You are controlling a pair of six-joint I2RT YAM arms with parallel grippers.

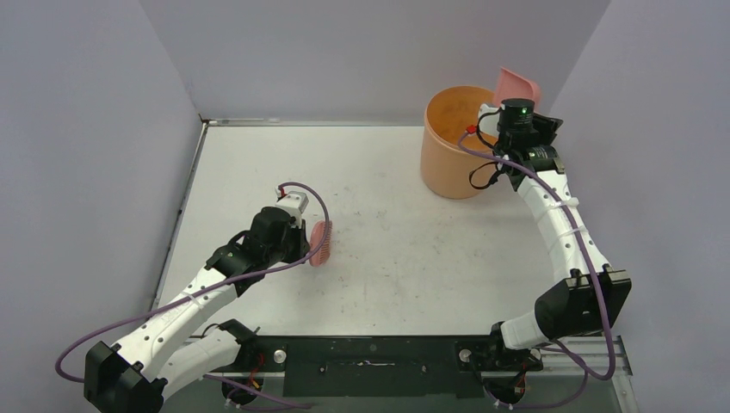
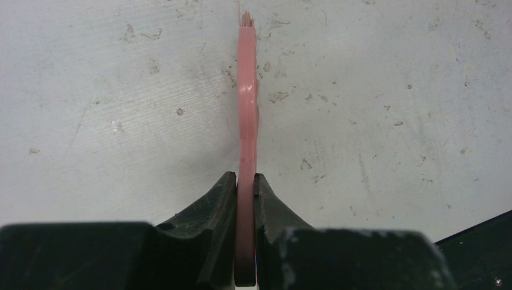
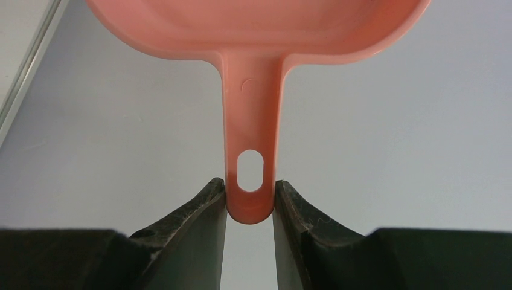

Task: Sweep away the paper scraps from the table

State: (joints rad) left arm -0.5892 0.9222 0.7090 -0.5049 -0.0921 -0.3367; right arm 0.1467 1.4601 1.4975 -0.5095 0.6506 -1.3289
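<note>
The robot's left gripper will lay the pink hand brush down flat on the white table's front half [image 1: 337, 261], near the middle.
No paper scraps show on the white table [image 1: 413, 258] in any view. My left gripper [image 2: 245, 181] is shut on the thin handle of the pink hand brush [image 2: 246, 90], which it holds edge-on just above the table's middle left, the pink hand brush [image 1: 321, 243] in the top view too. My right gripper [image 3: 250, 188] is shut on the handle end of the pink dustpan [image 3: 253, 36]. In the top view the pink dustpan [image 1: 515, 86] is raised and tipped over the far side of the orange bucket [image 1: 449, 159].
The orange bucket stands at the table's back right, with my right arm [image 1: 555, 219] reaching up to its rim. Grey walls [image 1: 370, 52] close in the back and both sides. A metal edge [image 1: 185, 198] runs along the table's left side.
</note>
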